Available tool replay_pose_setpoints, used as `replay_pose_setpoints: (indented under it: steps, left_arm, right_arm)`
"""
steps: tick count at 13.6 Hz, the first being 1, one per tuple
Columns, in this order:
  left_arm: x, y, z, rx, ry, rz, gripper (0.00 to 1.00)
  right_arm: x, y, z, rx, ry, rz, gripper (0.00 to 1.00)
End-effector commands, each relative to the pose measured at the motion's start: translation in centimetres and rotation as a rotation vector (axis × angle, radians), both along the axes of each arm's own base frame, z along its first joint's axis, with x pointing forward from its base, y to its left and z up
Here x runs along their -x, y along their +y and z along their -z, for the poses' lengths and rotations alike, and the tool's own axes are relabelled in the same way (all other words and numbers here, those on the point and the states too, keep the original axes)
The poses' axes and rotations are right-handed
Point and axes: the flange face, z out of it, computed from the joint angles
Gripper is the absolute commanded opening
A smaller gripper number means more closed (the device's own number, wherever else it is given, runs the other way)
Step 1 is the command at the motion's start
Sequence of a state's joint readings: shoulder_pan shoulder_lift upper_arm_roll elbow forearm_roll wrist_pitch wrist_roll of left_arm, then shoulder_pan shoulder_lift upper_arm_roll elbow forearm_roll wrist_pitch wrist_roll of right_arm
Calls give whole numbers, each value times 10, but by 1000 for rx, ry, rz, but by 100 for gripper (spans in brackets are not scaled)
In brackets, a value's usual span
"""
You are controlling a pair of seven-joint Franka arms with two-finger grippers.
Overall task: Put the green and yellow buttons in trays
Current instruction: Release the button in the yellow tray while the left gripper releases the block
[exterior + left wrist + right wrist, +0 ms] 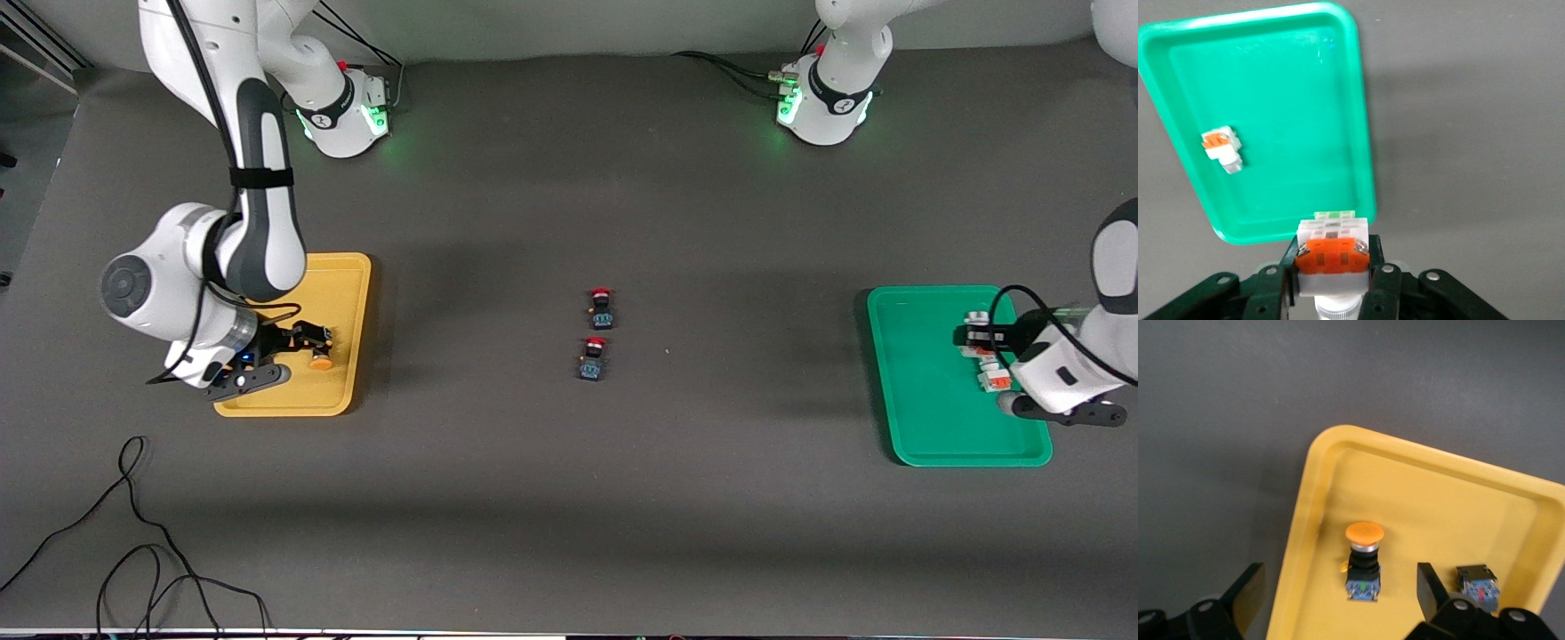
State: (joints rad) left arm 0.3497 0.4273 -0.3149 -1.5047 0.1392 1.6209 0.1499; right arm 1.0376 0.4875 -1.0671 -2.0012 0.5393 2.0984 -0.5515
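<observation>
The robot's left gripper needs to set this white button down beside the second white button in the green tray (934,372) (1294,141).
My left gripper (976,338) is shut on a white-bodied button with an orange patch (1333,257) and holds it over the green tray (925,418). A second white button (996,380) lies in that tray; it also shows in the left wrist view (1223,148), on the green tray (1291,87). My right gripper (1338,593) is open over the yellow tray (1438,500), above a black-bodied button with an orange-yellow cap (1363,563) that lies on its side. A second black-bodied button (1478,583) lies beside it, its cap hidden. In the front view the right gripper (307,347) is over the yellow tray (342,293).
Two black-bodied buttons with red caps (601,307) (593,358) lie on the table's middle, one nearer the front camera than the other. Loose black cables (133,533) lie near the front edge at the right arm's end.
</observation>
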Motion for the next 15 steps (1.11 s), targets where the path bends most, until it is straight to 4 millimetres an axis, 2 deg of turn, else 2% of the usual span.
replay_pose_setpoints:
  steps: [1, 2, 5, 8, 12, 15]
  left_arm:
    - [10, 38, 43, -2, -39, 86, 0]
    - [14, 47, 61, 2, -60, 86, 0]
    - [25, 38, 111, 12, -99, 85, 0]
    - [32, 44, 155, 21, -137, 74, 0]
    - [35, 55, 194, 10, -154, 84, 0]
    - [40, 54, 212, 17, -167, 83, 0]
  right_arm:
    - [-16, 28, -62, 13, 54, 2, 100]
    - [-21, 27, -88, 8, 48, -6, 100]
    - [-29, 34, -145, 25, 49, -39, 100]
    - [-27, 31, -189, 54, 50, -47, 100]
    - [-18, 28, -212, 44, 37, -29, 100]
    - [-12, 21, -223, 50, 42, 3, 100]
